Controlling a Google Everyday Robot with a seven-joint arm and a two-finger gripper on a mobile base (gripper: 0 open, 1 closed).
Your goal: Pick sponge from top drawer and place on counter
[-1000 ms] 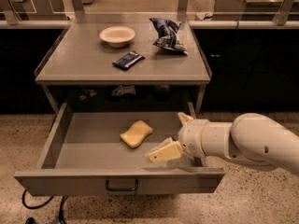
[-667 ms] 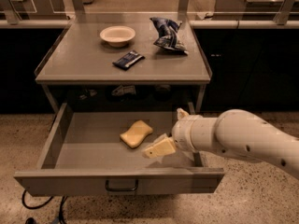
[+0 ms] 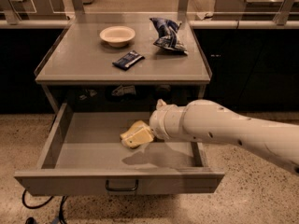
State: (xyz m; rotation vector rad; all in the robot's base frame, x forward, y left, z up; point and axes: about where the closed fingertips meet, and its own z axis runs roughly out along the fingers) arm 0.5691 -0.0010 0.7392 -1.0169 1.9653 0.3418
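Next, my gripper closes on the middle of the pale-yellow sponge [image 3: 130,137], which lies in the open top drawer.
The top drawer [image 3: 88,146] is pulled open below the counter [image 3: 79,66], with a dark handle on its front panel. The pale-yellow sponge [image 3: 138,124] lies on the drawer floor near the middle. My white arm reaches in from the right. My gripper [image 3: 136,137] is low inside the drawer, right over the sponge and covering most of it. Only the sponge's far edge shows past the gripper. The sponge is not held.
On the counter stand a cream bowl [image 3: 117,34], a crumpled blue chip bag [image 3: 168,35] and a dark blue snack bar wrapper [image 3: 128,59]. A rail with posts runs behind the counter. Black cables [image 3: 39,204] lie on the speckled floor at front left.
My gripper has moved left across the drawer, from beside the sponge's right side to directly over it. The sponge has stayed in about the same spot.
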